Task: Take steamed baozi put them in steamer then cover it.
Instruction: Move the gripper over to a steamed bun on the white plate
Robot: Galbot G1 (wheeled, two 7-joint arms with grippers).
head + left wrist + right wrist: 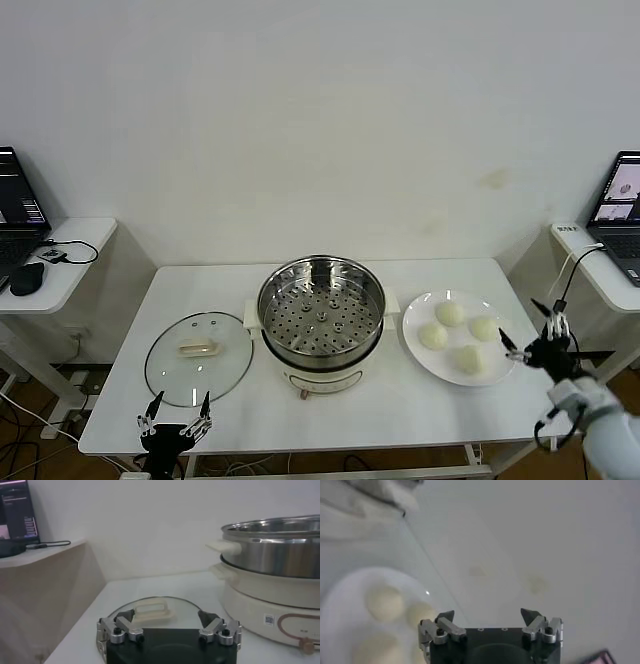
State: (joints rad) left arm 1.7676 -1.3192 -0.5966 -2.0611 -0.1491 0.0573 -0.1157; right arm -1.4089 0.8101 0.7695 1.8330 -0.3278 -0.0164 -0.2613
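Next, I close my right gripper around the sides of the baozi (450, 313) (420, 613) nearest the wall, at the back of the white plate.
The steamer (320, 320), a shiny steel pot with a perforated tray on a white base, stands uncovered at the table's middle and shows in the left wrist view (280, 545). Several cream-white baozi (450, 313) lie on a white plate (415, 352) to its right. The glass cover (198, 357) with a cream handle lies flat on the table to its left. My left gripper (176, 412) is open and empty at the front edge, just before the cover (150, 611). My right gripper (535, 335) is open and empty beside the plate's right rim; baozi (384, 602) show near it.
The white table (400, 410) stands against a white wall. A side table (60, 260) at the left holds a laptop (20, 210) and a mouse (27, 279). Another laptop (620, 205) sits on a side table at the right, with a cable (575, 265) hanging.
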